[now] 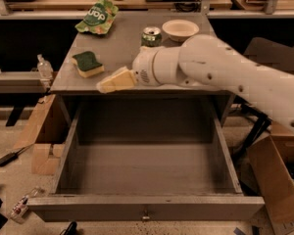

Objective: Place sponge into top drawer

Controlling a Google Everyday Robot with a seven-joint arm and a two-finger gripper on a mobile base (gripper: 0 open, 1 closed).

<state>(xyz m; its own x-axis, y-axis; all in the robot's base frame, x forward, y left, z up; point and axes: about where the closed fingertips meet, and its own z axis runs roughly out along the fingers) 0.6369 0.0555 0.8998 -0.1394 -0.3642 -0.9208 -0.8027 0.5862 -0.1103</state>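
Note:
Next, I move my gripper to the middle of the sponge [88,64] and close it there, because the sponge belongs in the open top drawer.
The sponge [87,64], dark green on top with pale yellow foam below, lies on the left part of the grey table top [122,48]. My gripper [108,83] reaches in from the right on a white arm and hangs over the table's front edge, just right of and in front of the sponge, apart from it. The top drawer [146,207] is pulled fully open below the table top, and its grey inside holds nothing. Its small knob sits at the middle of the front panel.
A green snack bag [97,17] lies at the back left of the table. A green soda can [151,36] and a white bowl [180,30] stand at the back right. Cardboard boxes [279,180] and clutter sit on the floor at both sides.

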